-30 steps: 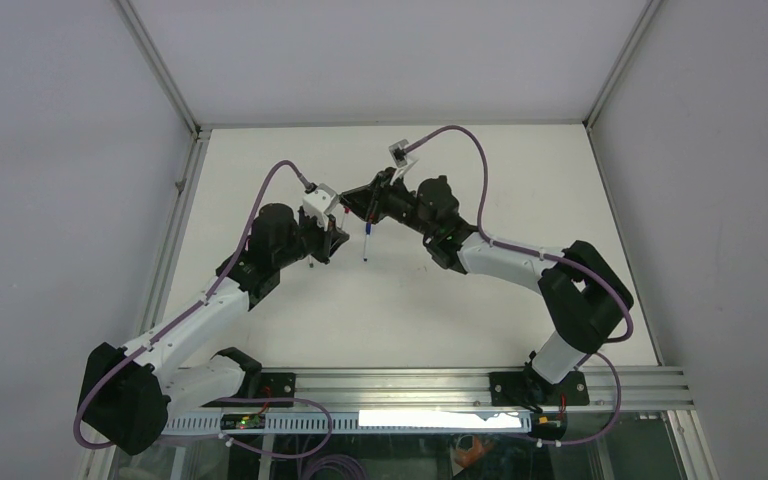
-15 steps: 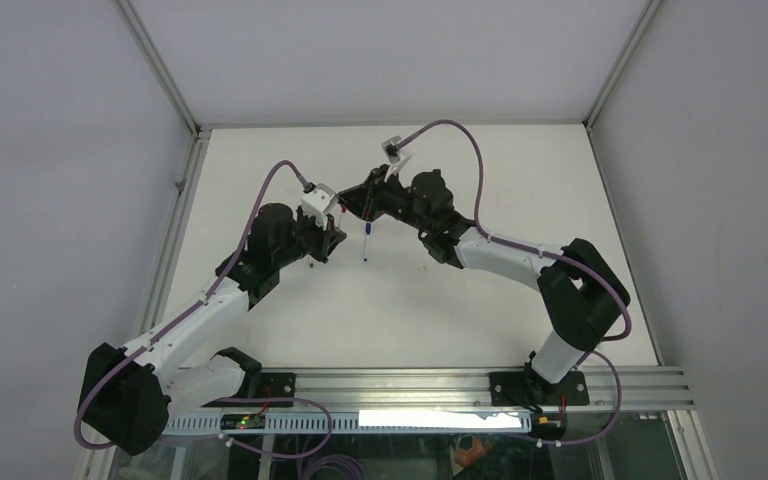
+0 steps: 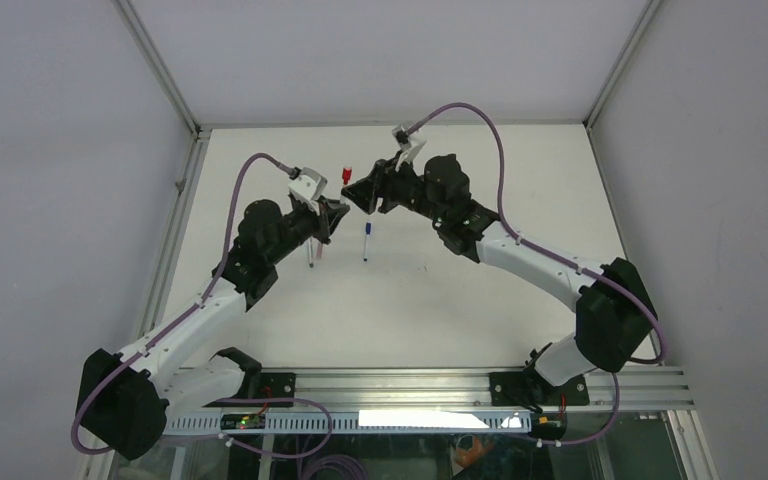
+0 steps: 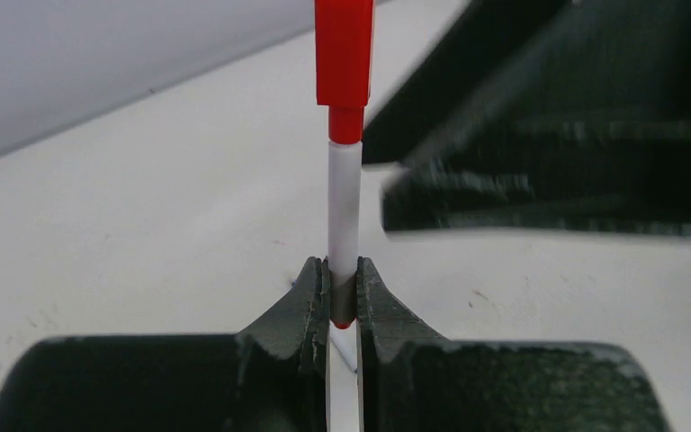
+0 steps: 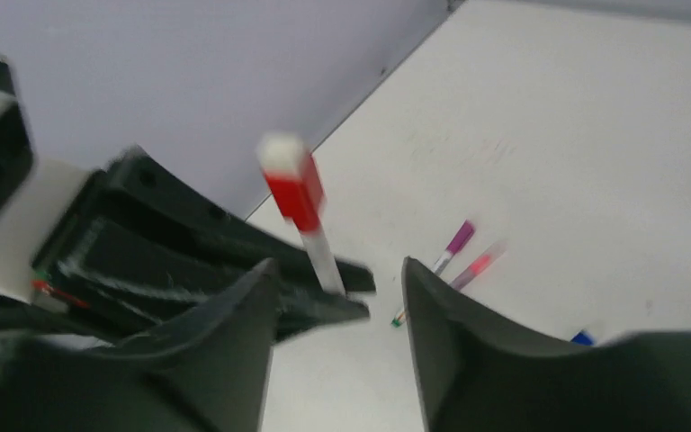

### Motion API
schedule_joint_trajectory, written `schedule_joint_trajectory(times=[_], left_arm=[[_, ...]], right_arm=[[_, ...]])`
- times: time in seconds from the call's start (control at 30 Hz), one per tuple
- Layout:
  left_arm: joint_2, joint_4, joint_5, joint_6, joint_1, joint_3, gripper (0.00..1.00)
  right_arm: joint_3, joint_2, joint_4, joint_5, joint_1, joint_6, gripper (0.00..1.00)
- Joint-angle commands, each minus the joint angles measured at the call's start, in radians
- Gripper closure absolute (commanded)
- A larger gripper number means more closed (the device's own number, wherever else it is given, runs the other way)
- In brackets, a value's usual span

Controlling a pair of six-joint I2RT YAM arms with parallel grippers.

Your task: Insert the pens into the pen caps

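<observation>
My left gripper places the red-capped white pen down next, between the pinkish pen and the blue-ended pen [image 3: 341, 249].
My left gripper [image 4: 343, 292] is shut on the lower end of a white pen [image 4: 344, 198], which stands upright with a red pen cap [image 4: 344, 54] on its top. From above, the left gripper [image 3: 336, 207] shows with the red cap [image 3: 346, 177] sticking out past it. My right gripper [image 5: 340, 270] is open just beside that pen [image 5: 324, 259], touching nothing, and the red cap [image 5: 295, 193] rises above its fingers. In the top view the right gripper [image 3: 362, 195] sits just right of the cap.
A white pen with a blue end [image 3: 367, 240] lies on the table in front of the two grippers. A pinkish pen [image 3: 312, 253] lies under the left wrist. The right wrist view shows a magenta pen [image 5: 457, 241], a pink pen [image 5: 479, 263] and a blue piece [image 5: 581, 338] on the table.
The right gripper has opened and drawn back to the right, leaving the red cap on the pen. The left arm has risen with the capped pen.
</observation>
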Motion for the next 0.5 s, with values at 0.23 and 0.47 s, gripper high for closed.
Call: schedule_joint_trajectory(times=[0.23,0.47], left_arm=[[0.019,0.049,-0.035,-0.256,0.025,-0.144,1.00],[0.185,-0.304,-0.150,-0.401,0.026,-0.024,1.00]], right_arm=[[-0.138,-0.422,-0.029,0.348,-0.088,-0.233,0.01],[-0.244,-0.632,-0.295,0.513,-0.096,-0.235,0.01]])
